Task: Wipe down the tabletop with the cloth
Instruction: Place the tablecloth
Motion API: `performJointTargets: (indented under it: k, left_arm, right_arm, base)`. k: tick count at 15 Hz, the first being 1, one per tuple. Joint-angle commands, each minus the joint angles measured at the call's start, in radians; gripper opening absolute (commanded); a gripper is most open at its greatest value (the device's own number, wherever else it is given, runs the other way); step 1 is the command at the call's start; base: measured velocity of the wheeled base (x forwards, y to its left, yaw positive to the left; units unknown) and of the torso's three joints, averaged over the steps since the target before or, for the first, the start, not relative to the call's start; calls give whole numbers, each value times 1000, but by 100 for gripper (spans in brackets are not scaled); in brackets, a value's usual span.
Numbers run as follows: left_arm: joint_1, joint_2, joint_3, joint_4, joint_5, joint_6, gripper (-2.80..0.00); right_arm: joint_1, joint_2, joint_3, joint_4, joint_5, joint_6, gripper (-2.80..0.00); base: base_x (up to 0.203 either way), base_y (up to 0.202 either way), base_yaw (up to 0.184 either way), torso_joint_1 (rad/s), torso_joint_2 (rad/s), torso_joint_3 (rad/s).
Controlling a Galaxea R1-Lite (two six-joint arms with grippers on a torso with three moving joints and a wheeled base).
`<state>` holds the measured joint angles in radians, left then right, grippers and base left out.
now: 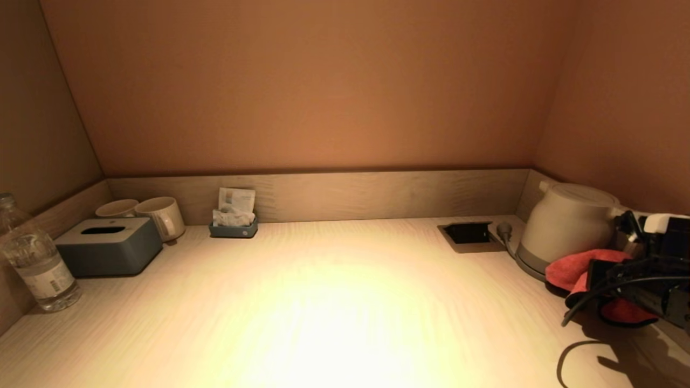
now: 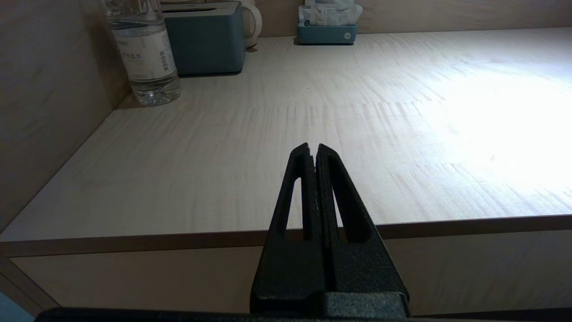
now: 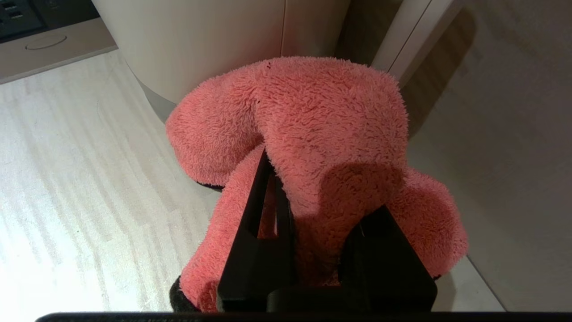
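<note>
Next, my right gripper releases the pink cloth on the tabletop (image 1: 592, 318) (image 3: 252, 255) in front of the white kettle.
The pink fluffy cloth (image 1: 571, 267) hangs bunched from my right gripper, just above the pale wooden tabletop (image 1: 323, 302) at the far right, in front of a white kettle (image 1: 566, 226). My right gripper (image 1: 586, 284) is shut on a fold of the cloth. In the right wrist view the cloth (image 3: 313, 112) bulges up over the right gripper (image 3: 321, 183) and hides one fingertip. The kettle (image 3: 201, 36) stands just beyond it. My left gripper (image 2: 313, 146) is shut and empty, low at the table's front left edge, outside the head view.
A water bottle (image 1: 38, 264), a grey tissue box (image 1: 108, 245), two mugs (image 1: 161, 215) and a sachet holder (image 1: 233, 223) stand at the back left. A recessed socket box (image 1: 468, 234) with the kettle's plug sits at the back right. Walls enclose three sides.
</note>
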<state>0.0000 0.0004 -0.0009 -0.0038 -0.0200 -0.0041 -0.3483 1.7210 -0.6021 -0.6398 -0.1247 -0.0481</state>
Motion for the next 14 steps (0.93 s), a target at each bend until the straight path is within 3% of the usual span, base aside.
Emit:
performJointTargets:
  k: [1, 14]
  left_arm:
    - [0, 1, 1, -1, 0, 0, -280]
    - [0, 1, 0, 0, 0, 0, -280]
  right_arm:
    - [0, -6, 4, -3, -1, -1, -280]
    - [2, -84, 82, -6, 60, -1, -280]
  base:
    - [0, 0, 0, 0, 0, 0]
    - [0, 0, 0, 0, 0, 0]
